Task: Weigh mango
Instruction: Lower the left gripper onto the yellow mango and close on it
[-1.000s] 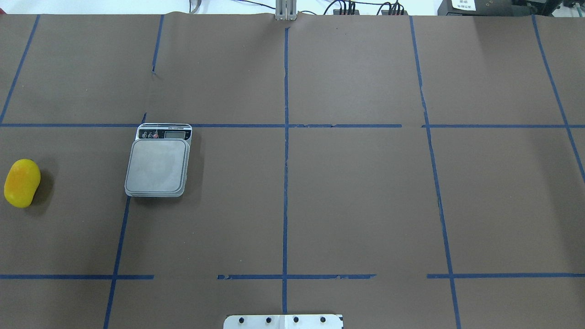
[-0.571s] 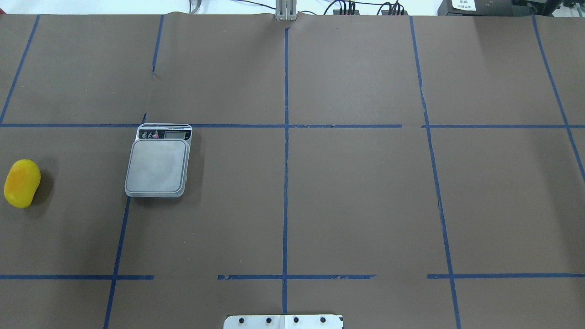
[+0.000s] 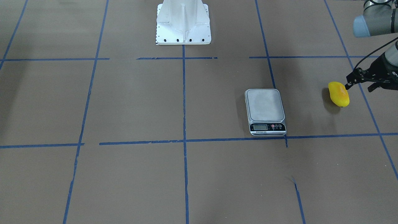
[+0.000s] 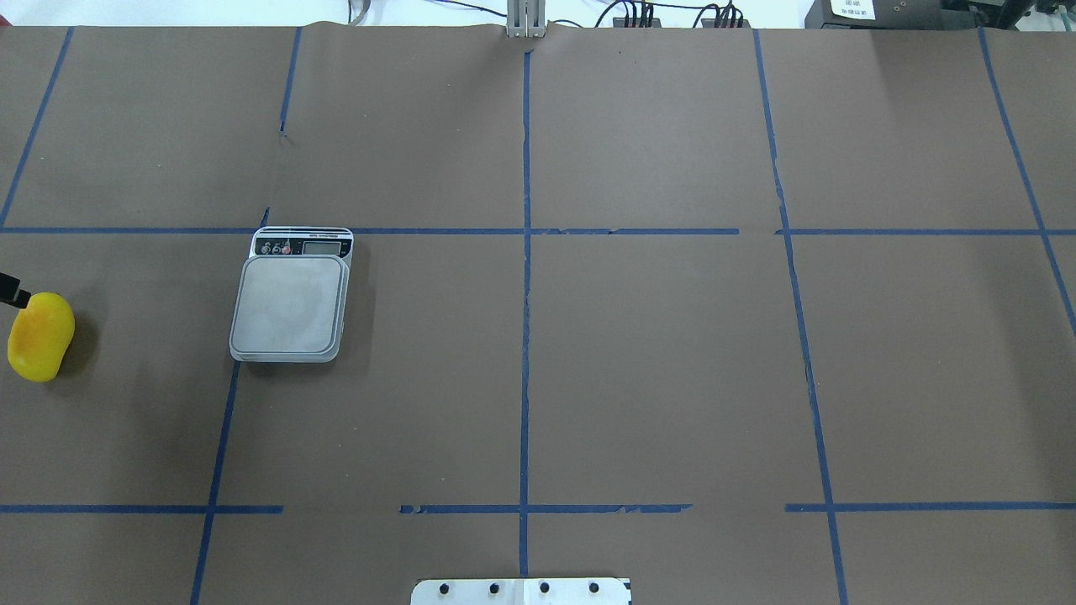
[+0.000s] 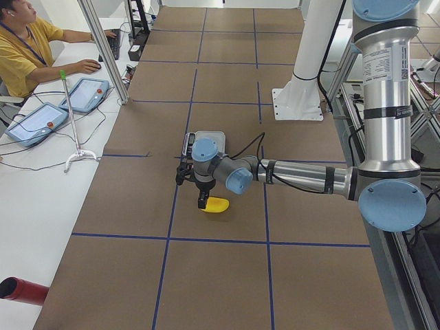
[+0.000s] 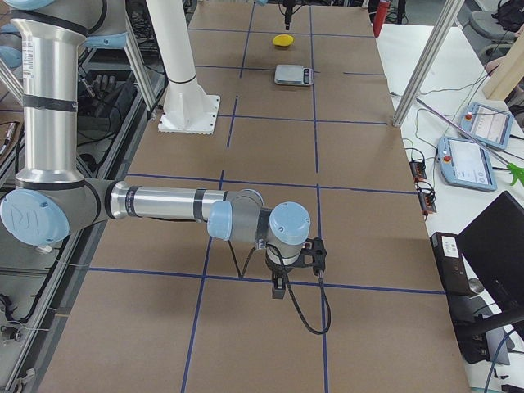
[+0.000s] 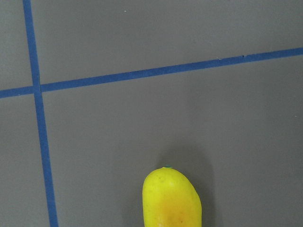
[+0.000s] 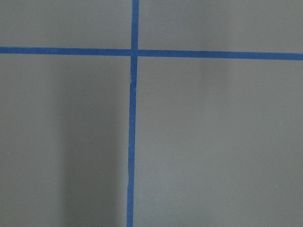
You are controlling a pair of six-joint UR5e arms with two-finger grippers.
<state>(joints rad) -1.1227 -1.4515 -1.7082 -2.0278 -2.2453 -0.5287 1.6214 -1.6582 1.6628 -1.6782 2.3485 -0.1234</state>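
The robot's left gripper will close on the mango's middle (image 3: 338, 92) (image 7: 173, 220), across its long sides, leaving the green stem end free.
The mango (image 4: 40, 336), yellow with an orange blush, lies on the brown table at the far left, apart from the scale (image 4: 290, 302). It also shows in the front view (image 3: 339, 94) and at the bottom of the left wrist view (image 7: 172, 198). My left gripper (image 3: 359, 86) hovers just beside and above the mango with its fingers spread and nothing in it. One fingertip (image 4: 12, 291) shows at the overhead view's left edge. My right gripper (image 6: 292, 264) shows only in the exterior right view, low over bare table far from the scale. I cannot tell whether it is open or shut.
The scale's platform (image 3: 265, 105) is bare, its display faces away from the robot. The white robot base (image 3: 183, 25) stands at the table's middle edge. Blue tape lines (image 4: 525, 336) mark a grid. A person at a side table (image 5: 27, 41) sits beyond the far edge.
A fingertip of my left gripper has come into the overhead view at the left edge, next to the mango. The mango and the scale have not moved.
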